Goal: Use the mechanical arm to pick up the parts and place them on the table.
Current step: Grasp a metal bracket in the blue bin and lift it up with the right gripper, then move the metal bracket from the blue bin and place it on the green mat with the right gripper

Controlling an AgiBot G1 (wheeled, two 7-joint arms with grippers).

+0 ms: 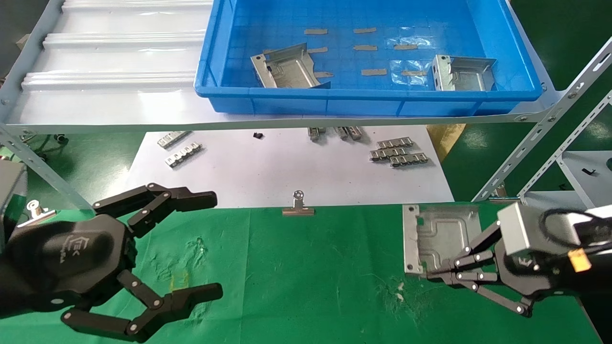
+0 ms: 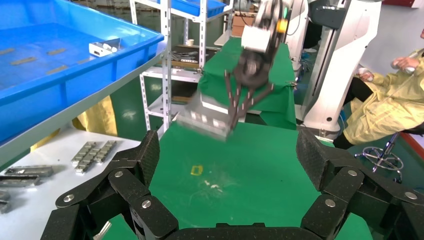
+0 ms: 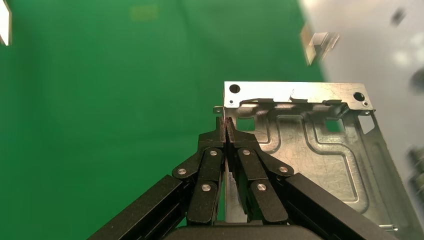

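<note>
My right gripper needs to let go of the shiny grey part on the green cloth (image 1: 422, 261) just behind the whitish scuff.
My right gripper (image 1: 428, 274) is shut on the side flange of a shiny grey part (image 1: 444, 234) at the right end of the green table (image 1: 311, 277). The right wrist view shows its fingers (image 3: 215, 150) pinching the thin upright flange, with the part's grooved floor (image 3: 310, 145) to one side. From the left wrist view the part (image 2: 207, 117) hangs a little above the cloth. Two more parts (image 1: 286, 67) (image 1: 461, 74) lie in the blue tray (image 1: 334, 98) on the shelf. My left gripper (image 1: 215, 244) is open and empty over the table's near left.
A white sheet (image 1: 287, 167) behind the table carries several ridged metal strips (image 1: 397, 152). A silver binder clip (image 1: 298, 206) sits on its front edge. Slanted shelf struts (image 1: 540, 138) rise at the right. A small yellow square outline (image 2: 196, 170) marks the cloth.
</note>
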